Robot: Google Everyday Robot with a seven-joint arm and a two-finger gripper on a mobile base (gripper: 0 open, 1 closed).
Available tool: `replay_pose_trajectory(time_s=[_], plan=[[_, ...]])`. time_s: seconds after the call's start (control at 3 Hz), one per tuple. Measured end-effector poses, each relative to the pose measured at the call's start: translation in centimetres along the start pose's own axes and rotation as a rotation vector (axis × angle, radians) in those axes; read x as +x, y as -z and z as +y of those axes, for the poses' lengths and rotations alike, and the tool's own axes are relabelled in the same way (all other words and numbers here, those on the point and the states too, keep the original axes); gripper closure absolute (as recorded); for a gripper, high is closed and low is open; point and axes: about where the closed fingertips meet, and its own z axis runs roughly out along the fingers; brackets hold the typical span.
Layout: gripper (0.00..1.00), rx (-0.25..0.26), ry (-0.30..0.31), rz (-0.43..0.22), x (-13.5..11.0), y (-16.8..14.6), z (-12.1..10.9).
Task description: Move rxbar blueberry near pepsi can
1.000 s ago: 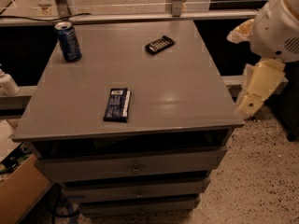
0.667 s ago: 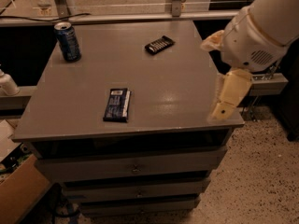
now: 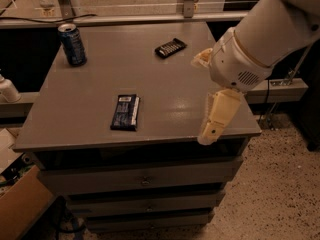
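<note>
The robot's gripper will next move to the rxbar blueberry near the table's front edge and close on the dark wrapper's middle (image 3: 125, 114).
The rxbar blueberry (image 3: 125, 112) is a flat dark navy wrapper with a small white label at its far end. It lies on the grey tabletop (image 3: 90, 89) near the front edge, left of centre. The pepsi can (image 3: 72, 45) stands upright at the far left corner, well apart from the bar. My gripper (image 3: 214, 118) hangs from the large white arm (image 3: 260, 44) over the table's front right corner, well to the right of the bar and holding nothing that I can see.
A black bar wrapper with pale lettering (image 3: 170, 47) lies at the far middle of the table. The table is a cabinet with drawers (image 3: 145, 179) below. A white bottle (image 3: 7, 89) and a cardboard box (image 3: 20, 209) are at the left. A rail (image 3: 150, 18) runs behind.
The arm and gripper have swung left, from beside the table's right edge to over its front right corner. The bars and the can have not moved.
</note>
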Motion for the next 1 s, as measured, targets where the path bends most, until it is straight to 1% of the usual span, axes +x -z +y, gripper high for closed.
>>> replay_pose_trajectory(time_s=[0.33, 0.67, 1.0], plan=[[0.00, -0.002, 0.012, -0.014, -0.9, -1.3, -0.6], [0.00, -0.012, 0.015, -0.031, -1.9, -3.8, -1.5], [0.00, -0.017, -0.002, -0.053, -2.3, -6.1, -2.4]])
